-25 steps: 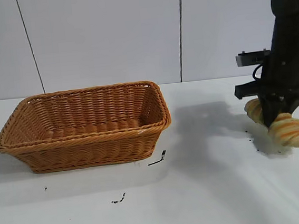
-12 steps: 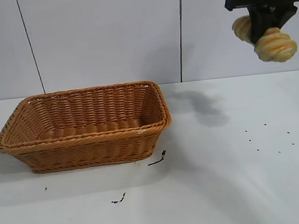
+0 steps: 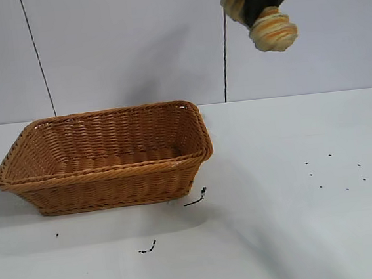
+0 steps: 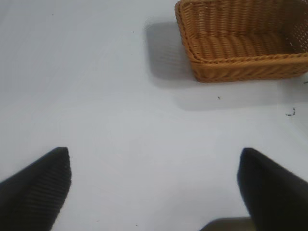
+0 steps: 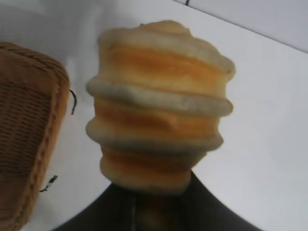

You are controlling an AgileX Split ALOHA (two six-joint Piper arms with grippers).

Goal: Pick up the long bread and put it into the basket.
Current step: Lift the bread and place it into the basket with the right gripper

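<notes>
Next, my right gripper will carry the long bread over and drop it into the middle of the wicker basket (image 3: 102, 149), just behind the front rim of that basket.
The long bread (image 3: 271, 29), a ridged tan loaf with orange stripes, hangs high above the table, right of the basket, with my right gripper (image 3: 257, 4) shut on its middle. In the right wrist view the long bread (image 5: 161, 103) fills the centre and hides the fingertips. The orange-brown wicker basket (image 3: 108, 183) sits on the table's left part with nothing in it. Its corner shows as the basket (image 5: 29, 144) in the right wrist view. My left gripper (image 4: 154, 185) hovers open over bare table, away from the basket (image 4: 240, 72) and out of the exterior view.
The white table (image 3: 299, 221) carries small dark crumbs (image 3: 334, 171) at the right and dark scraps (image 3: 197, 198) in front of the basket. A white panelled wall (image 3: 131, 46) stands behind.
My right gripper has lifted the long bread off the table's right side, high up, and carried it left toward the basket. The basket has not moved.
</notes>
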